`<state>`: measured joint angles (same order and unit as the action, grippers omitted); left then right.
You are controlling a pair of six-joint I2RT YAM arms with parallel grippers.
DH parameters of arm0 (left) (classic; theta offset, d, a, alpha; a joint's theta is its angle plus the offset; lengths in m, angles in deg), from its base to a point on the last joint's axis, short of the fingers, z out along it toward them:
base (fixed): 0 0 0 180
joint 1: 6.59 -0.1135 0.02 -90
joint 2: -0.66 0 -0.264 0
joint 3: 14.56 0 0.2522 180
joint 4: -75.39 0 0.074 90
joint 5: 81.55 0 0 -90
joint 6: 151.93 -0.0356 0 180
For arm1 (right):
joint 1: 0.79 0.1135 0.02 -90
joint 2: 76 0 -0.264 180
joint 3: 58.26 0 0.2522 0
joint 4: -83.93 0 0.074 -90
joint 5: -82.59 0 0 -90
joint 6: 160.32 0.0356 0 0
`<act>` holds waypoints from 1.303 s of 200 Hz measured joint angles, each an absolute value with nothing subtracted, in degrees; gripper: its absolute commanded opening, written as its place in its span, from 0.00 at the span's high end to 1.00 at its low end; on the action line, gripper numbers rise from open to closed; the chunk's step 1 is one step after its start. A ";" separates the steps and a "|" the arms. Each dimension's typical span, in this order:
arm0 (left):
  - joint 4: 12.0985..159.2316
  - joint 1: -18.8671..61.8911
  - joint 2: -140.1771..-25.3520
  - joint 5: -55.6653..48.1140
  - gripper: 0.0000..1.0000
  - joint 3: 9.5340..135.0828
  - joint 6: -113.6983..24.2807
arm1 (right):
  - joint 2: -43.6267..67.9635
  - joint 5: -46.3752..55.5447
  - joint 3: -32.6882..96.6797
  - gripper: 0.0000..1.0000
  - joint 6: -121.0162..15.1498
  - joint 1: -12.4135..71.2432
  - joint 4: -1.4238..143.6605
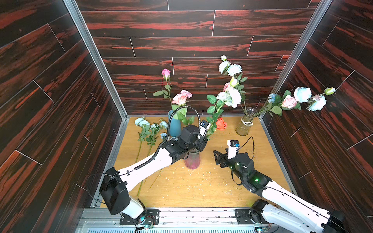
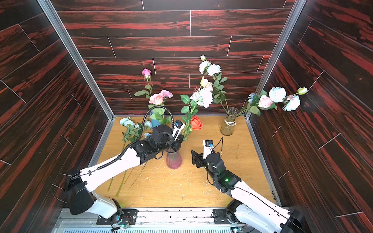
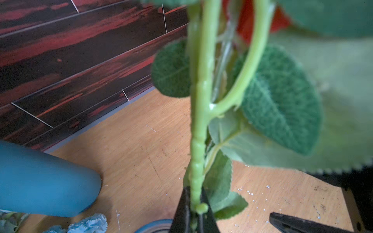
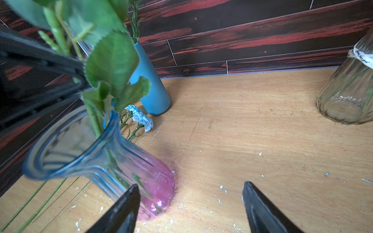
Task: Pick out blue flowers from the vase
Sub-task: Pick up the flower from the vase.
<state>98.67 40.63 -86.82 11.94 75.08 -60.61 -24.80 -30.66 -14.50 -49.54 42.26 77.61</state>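
The red rose's leaves lie against the blue flower's stem at my left gripper. I should open it and take that stem alone, nearer its fork (image 3: pixel 198 161).
The vase (image 1: pixel 192 160), clear glass with a pink base and a blue rim (image 4: pixel 66 159), stands mid-table. Just above its mouth my left gripper (image 1: pixel 202 141) is shut on a thick green stem (image 3: pixel 198 161) with broad serrated leaves. That stem forks higher up, and I cannot tell which bloom tops it. Pale blue-white heads (image 1: pixel 232 96) and a red rose (image 1: pixel 221 123) rise above the vase. Several blue flowers (image 1: pixel 144 123) lie flat at the table's left. My right gripper (image 4: pixel 189 199) is open and empty above the table, to the right of the vase.
A teal vase (image 1: pixel 174 126) with pink roses stands behind the left arm. A clear ribbed vase (image 1: pixel 245 125) at the back right holds more pale blue and pink blooms that lean over the right wall. White crumbs dot the wooden table (image 1: pixel 201 187).
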 measured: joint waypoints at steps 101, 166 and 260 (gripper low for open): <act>98.51 40.68 -84.57 10.15 0.73 75.06 -59.60 | -24.77 -30.48 -14.50 0.18 -49.54 42.22 77.59; 98.53 40.68 -84.52 10.41 0.75 75.06 -59.56 | -24.77 -30.48 -14.50 0.18 -49.54 42.22 77.59; 98.47 40.68 -85.20 17.45 0.60 75.04 -60.24 | -24.77 -30.31 -14.50 0.18 -49.54 42.22 77.59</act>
